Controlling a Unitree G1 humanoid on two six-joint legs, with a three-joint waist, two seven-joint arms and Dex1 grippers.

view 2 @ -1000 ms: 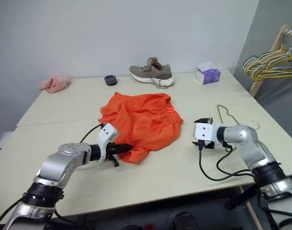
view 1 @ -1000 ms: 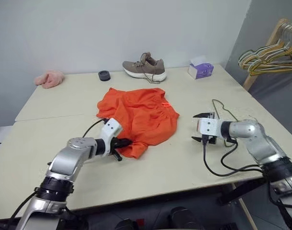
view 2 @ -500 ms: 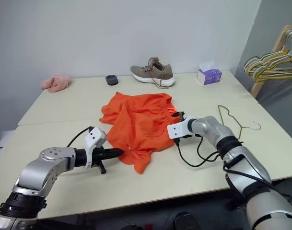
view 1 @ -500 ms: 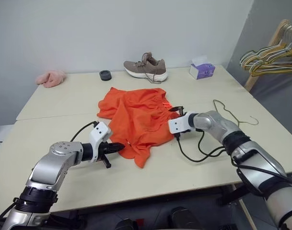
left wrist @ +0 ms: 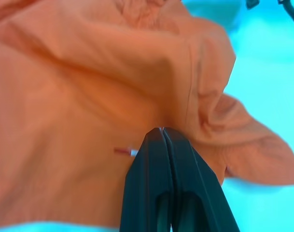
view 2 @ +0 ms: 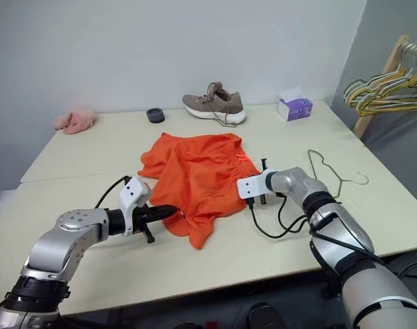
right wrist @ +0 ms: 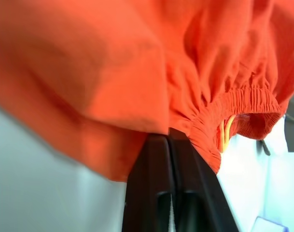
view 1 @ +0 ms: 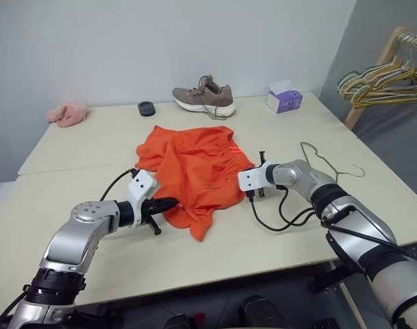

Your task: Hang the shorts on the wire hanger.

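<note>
Next, I open my right gripper, shut on fabric beside the gathered waistband, and grab the waistband's near corner [right wrist: 205, 149] before straightening the crumpled shorts.
The orange shorts [view 1: 194, 168] lie crumpled in the middle of the table [view 1: 71, 168]. My left gripper [view 1: 174, 201] is shut on the fabric at their near left edge; the left wrist view shows its fingers [left wrist: 154, 150] pressed together into the cloth. At the right edge, my right gripper [view 1: 244, 174] is shut on the fabric beside the gathered waistband [right wrist: 243, 99] and a small drawstring loop [right wrist: 226, 130]. The wire hanger [view 1: 329, 162] lies flat on the table to the right of the right gripper, apart from it.
A brown shoe [view 1: 205, 98], a purple tissue box [view 1: 285, 101], a small black round object [view 1: 146, 107] and a pink cloth [view 1: 68, 112] sit along the far side. Coloured hangers [view 1: 379, 79] hang on a wooden rack at right. A black cable [view 1: 276, 219] loops by the right wrist.
My right arm swung left from beside the wire hanger to the shorts' right edge and its fingers closed there. The left gripper kept its hold; the shorts' near corner now hangs longer.
</note>
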